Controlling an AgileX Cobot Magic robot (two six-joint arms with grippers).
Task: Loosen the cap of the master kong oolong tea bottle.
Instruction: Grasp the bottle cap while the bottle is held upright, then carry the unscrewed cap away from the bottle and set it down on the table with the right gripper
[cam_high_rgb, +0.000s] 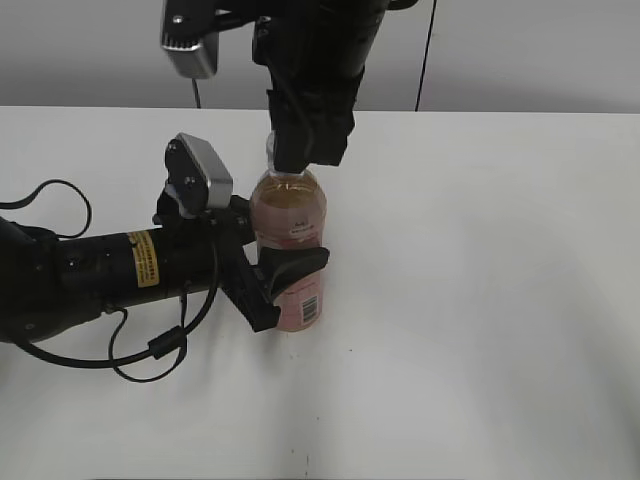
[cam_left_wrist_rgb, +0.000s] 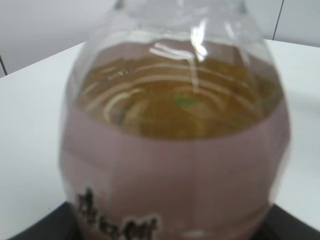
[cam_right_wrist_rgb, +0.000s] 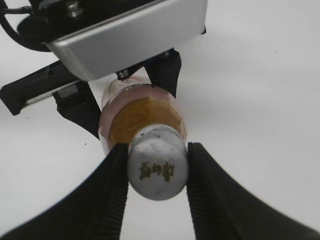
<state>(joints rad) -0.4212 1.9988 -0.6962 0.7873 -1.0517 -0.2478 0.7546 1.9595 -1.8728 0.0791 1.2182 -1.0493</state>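
The robot's right gripper will set the white cap free on the open white table across the bottle (cam_high_rgb: 509, 351) from the left gripper.
The master kong oolong tea bottle (cam_high_rgb: 290, 215) stands upright on the white table, clear with amber tea and a pink label. My left gripper (cam_high_rgb: 283, 285) is shut on its lower body from the left. In the left wrist view the bottle (cam_left_wrist_rgb: 175, 150) fills the frame and the jaws show only as dark corners. My right gripper (cam_high_rgb: 300, 160) comes down from above and hides the cap in the exterior view. In the right wrist view the white cap (cam_right_wrist_rgb: 157, 167) with a dark mark sits between both fingers of the right gripper (cam_right_wrist_rgb: 157, 175), which touch its sides.
The white table (cam_high_rgb: 480, 300) spreads to the right and front of the bottle. The left arm with its black cables (cam_high_rgb: 120, 350) lies across the table's left part. A grey wall is behind.
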